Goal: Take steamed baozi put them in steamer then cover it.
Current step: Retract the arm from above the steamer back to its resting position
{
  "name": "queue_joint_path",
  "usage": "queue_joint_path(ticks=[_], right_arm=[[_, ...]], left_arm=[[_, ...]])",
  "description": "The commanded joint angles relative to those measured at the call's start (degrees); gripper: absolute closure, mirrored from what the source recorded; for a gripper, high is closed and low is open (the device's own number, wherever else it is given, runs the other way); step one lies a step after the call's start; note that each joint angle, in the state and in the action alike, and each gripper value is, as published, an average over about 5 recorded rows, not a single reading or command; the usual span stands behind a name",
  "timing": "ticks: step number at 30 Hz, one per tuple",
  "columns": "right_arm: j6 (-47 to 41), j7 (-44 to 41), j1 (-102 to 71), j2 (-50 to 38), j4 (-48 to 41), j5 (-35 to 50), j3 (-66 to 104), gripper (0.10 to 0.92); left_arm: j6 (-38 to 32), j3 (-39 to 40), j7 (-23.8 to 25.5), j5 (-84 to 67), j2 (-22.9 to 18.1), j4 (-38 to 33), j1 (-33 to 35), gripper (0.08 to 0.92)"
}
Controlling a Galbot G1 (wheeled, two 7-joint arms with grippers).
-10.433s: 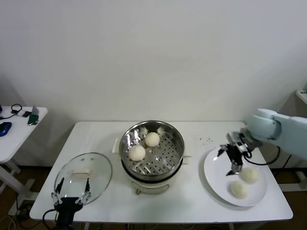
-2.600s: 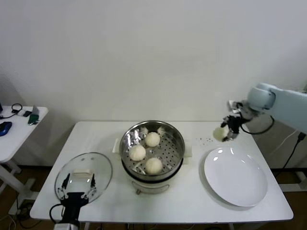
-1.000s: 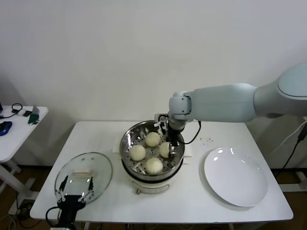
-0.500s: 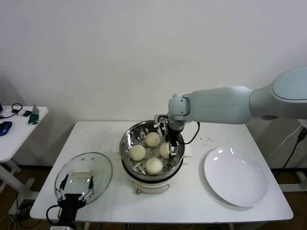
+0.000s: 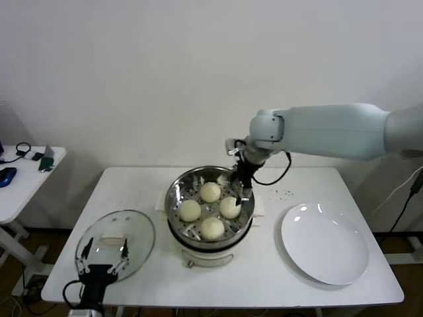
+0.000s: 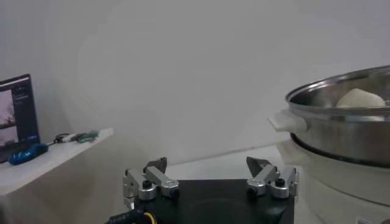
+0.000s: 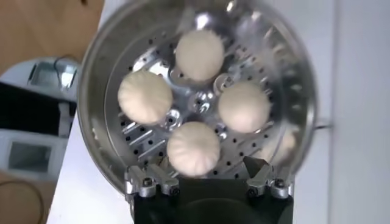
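Note:
The filled steamer is ready for covering, so the robot's left gripper will next close on the handle's bar (image 5: 114, 241) in the middle of the glass cover.
The steamer (image 5: 246, 193) stands mid-table and holds four baozi: one at the back (image 5: 210, 191), one at the left (image 5: 190, 210), one at the right (image 5: 229, 207) and one at the front (image 5: 212, 227). My right gripper (image 5: 239, 183) is open and empty just above the steamer's right rim. In the right wrist view it (image 7: 202, 163) hovers over the nearest baozi (image 7: 194, 149) inside the steamer (image 7: 97, 79). The cover (image 5: 115, 244) lies flat on the table at the left. My left gripper (image 5: 102, 262) is open and empty at the cover's near edge, and is also in its wrist view (image 6: 206, 163).
An empty white plate (image 5: 324, 246) lies at the table's right. A small side table (image 5: 26, 175) with a few items stands far left. The left wrist view shows the steamer's side (image 6: 341, 131) close by.
My right gripper let go of the fourth baozi inside the steamer and rose up and to the right of it. The plate, which held two baozi earlier, is empty.

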Motion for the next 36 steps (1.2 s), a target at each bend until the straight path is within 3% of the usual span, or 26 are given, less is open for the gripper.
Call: queue_joint_path(ticks=[1, 8, 16, 27, 36], right_arm=[[10.53, 6.13, -1.48, -17.70, 5.60, -4.03, 11.29, 0.203], [21.84, 25.82, -15.91, -30.25, 8.97, -5.69, 23.89, 0.203], [27.33, 38.01, -53.18, -37.80, 11.71, -9.90, 60.69, 0.203], [31.56, 47.11, -93.14, -29.88, 13.33, -12.64, 102.68, 0.203], [24.61, 48.51, -113.12, -22.05, 17.57, -14.35, 123.10, 0.203]], left_arm=[[-1.14, -0.21, -0.15, 3.69, 0.07, 0.80, -0.25, 0.177], [-2.41, -0.33, -0.39, 8.93, -0.28, 1.30, -0.29, 0.177], [-2.19, 0.69, -0.34, 14.34, -1.33, 0.13, -0.11, 0.177], [0.09, 0.12, -0.75, 35.39, -1.99, -0.76, -0.23, 0.177], [8.95, 0.06, 0.51, 65.18, 0.08, -0.66, -0.21, 0.177]])
